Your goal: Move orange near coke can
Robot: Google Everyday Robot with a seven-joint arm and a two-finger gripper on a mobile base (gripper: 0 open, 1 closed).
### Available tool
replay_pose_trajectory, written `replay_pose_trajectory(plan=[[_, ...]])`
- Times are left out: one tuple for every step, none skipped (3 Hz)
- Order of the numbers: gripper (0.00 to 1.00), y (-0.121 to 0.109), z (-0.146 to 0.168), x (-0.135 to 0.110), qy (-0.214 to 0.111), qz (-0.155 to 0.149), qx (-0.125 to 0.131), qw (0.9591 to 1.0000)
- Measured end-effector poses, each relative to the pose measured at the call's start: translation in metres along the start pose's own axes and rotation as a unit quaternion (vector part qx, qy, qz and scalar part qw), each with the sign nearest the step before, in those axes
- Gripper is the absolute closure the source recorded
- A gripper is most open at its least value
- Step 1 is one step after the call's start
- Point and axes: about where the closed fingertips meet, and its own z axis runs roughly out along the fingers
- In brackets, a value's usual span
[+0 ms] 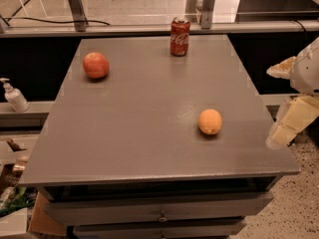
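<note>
Next, my gripper closes on the sides of the orange (212, 122), to move it near the coke can.
The orange (210, 121) lies on the grey table (144, 128), right of centre and toward the front. The coke can (180, 36) stands upright at the table's far edge, near the middle, well apart from the orange. My gripper (280, 102) hangs off the table's right edge, level with the orange and about a hand's width to its right. Its pale fingers (294, 121) stand apart and hold nothing.
A reddish apple (95, 65) lies at the table's far left. A white pump bottle (15, 96) stands on a ledge left of the table. A railing with metal posts runs behind the can. Drawers sit below the table's front edge.
</note>
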Motion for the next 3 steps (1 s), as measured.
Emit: replay_pose_trajectory(plan=[[0.0,0.001,0.026,-0.005,-0.049,0.005,-0.018,0.9986],[0.0,0.003,0.05,-0.012,-0.091,0.011,-0.032,0.9953],[0.0,0.004,0.069,-0.022,-0.128,0.019,-0.04,0.9908]])
